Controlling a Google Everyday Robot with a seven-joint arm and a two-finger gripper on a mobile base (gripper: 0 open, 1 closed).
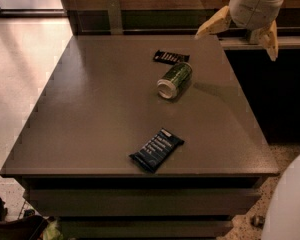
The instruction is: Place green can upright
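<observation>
Next, my gripper grabs around the green can's back half (181,72), on the side toward the dark snack bar, and leaves the can's silver end free.
The green can (175,80) lies on its side on the grey table (90,114), right of centre toward the back, its silver end facing the front left. My gripper (237,36) hangs in the air above the table's back right corner, up and to the right of the can and well apart from it. Its two pale fingers (214,24) are spread wide and hold nothing.
A dark snack bar (171,57) lies just behind the can. A dark blue snack bar (156,150) lies near the front edge. A wooden wall and ledge run behind the table. A dark drop lies off the right edge. A white rounded shape (292,204) fills the lower right corner.
</observation>
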